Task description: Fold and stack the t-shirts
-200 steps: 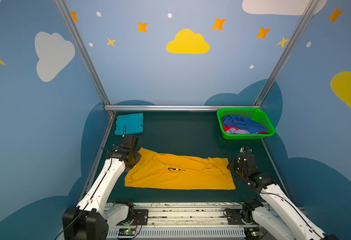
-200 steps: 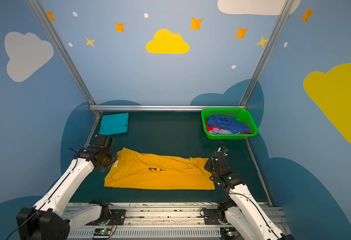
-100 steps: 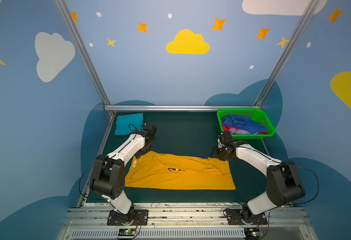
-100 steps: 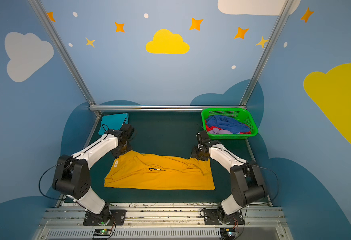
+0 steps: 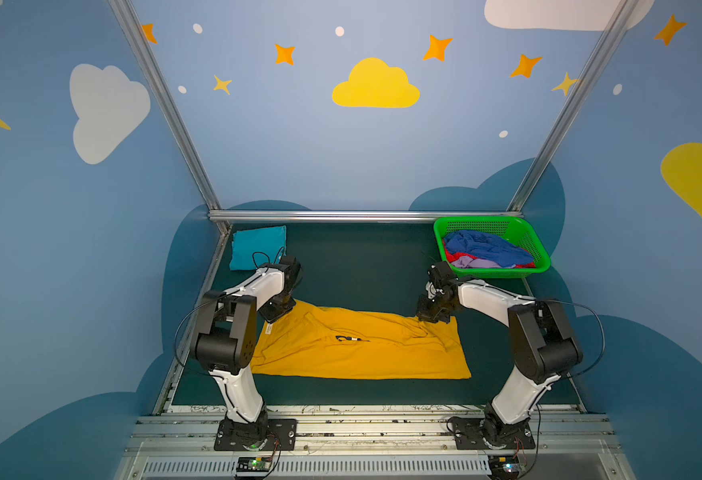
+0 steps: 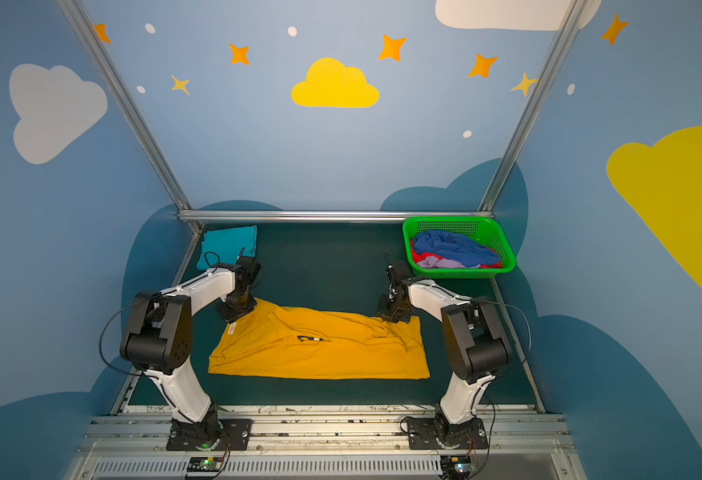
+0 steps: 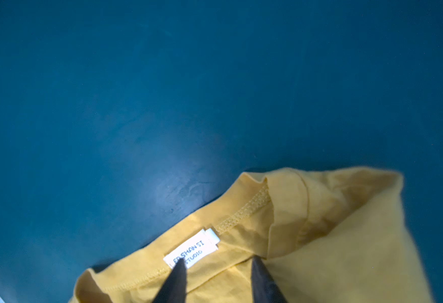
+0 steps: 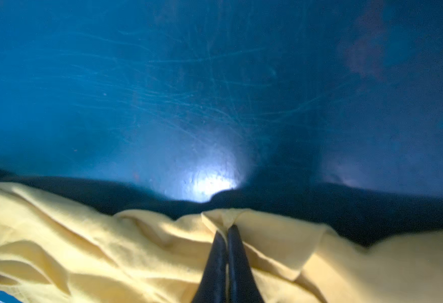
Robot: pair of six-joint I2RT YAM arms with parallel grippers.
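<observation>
My right gripper will take the top layer that bunches near the hem [image 5: 455, 325] and smooth it, as it is pinching the yellow t-shirt's edge.
A mustard-yellow t-shirt [image 5: 362, 353] [image 6: 320, 353] lies folded lengthwise across the table's front. My left gripper [image 5: 276, 309] [image 6: 237, 309] [image 7: 217, 262] points down at its collar end; its jaws stand partly apart, tips above the fabric near the white neck label [image 7: 191, 251]. My right gripper [image 5: 430, 318] [image 6: 391, 318] [image 8: 227, 228] is shut on a pinched fold at the shirt's far right corner. A folded teal t-shirt [image 5: 258, 247] [image 6: 228, 245] lies at the back left. Blue [image 5: 486, 247], red [image 5: 449, 255] and lavender [image 5: 470, 262] t-shirts lie crumpled in the basket.
A bright green perforated basket [image 5: 478, 226] [image 6: 445, 226] stands at the back right, close behind my right arm. A metal frame rail [image 5: 320, 216] runs along the back edge, and slanted frame posts rise at both back corners. Dark green mat [image 5: 362, 270] shows behind the yellow shirt.
Both arms have changed pose since a second ago, and both grippers have shifted inward onto the yellow shirt's far corners. The shirt itself lies much as before.
</observation>
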